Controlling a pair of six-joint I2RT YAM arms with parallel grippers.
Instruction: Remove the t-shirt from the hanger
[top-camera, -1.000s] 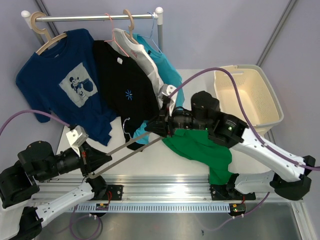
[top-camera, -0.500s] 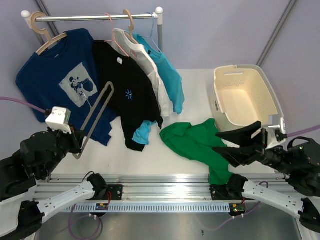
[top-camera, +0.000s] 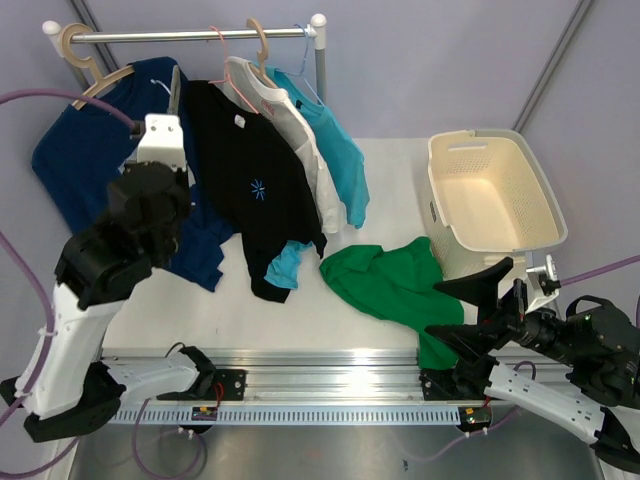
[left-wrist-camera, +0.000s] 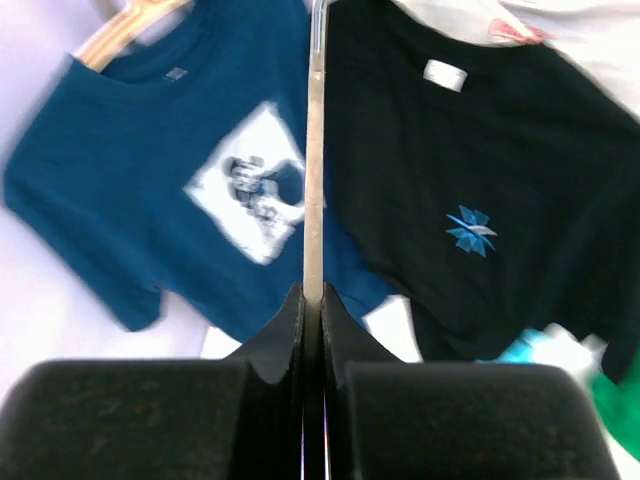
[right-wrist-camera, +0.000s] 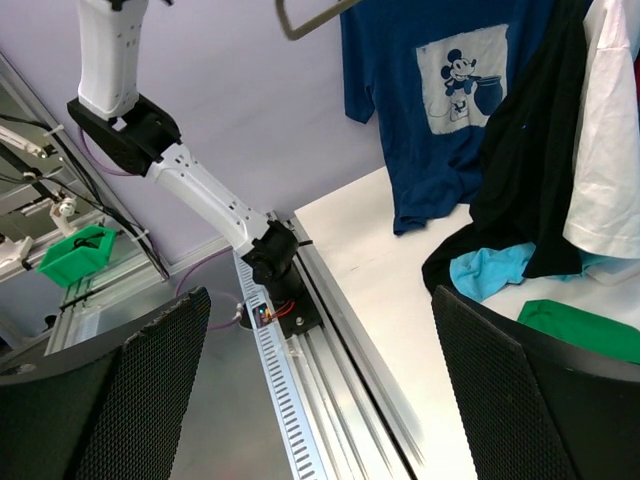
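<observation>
Next, my left gripper lets go of the hanger on the rail (top-camera: 178, 72), in the space between the dark blue shirt and the black shirt.
The green t-shirt (top-camera: 392, 285) lies crumpled on the white table, one corner hanging over the front edge; it is off the hanger. My left gripper (left-wrist-camera: 312, 300) is shut on the thin grey-brown hanger (left-wrist-camera: 314, 150) and holds it high in front of the hung shirts. From above only a short piece of the hanger (top-camera: 176, 88) shows past my left wrist. My right gripper (top-camera: 465, 310) stands wide open at the near right, just beside the t-shirt's front corner, holding nothing. In the right wrist view the t-shirt (right-wrist-camera: 590, 332) shows at the right edge, the hanger (right-wrist-camera: 310, 18) at the top.
A rail (top-camera: 190, 35) at the back carries a dark blue printed shirt (top-camera: 85, 160), a black shirt (top-camera: 255, 190), a white one and a turquoise one (top-camera: 340, 160). A cream laundry basket (top-camera: 470, 138) stands at the right. The arms' aluminium mounting rail (top-camera: 320, 385) runs along the front edge.
My left arm swung the bare hanger from low left up towards the rail. My right gripper let go, opened wide and drew back to the near right. The t-shirt stayed on the table.
</observation>
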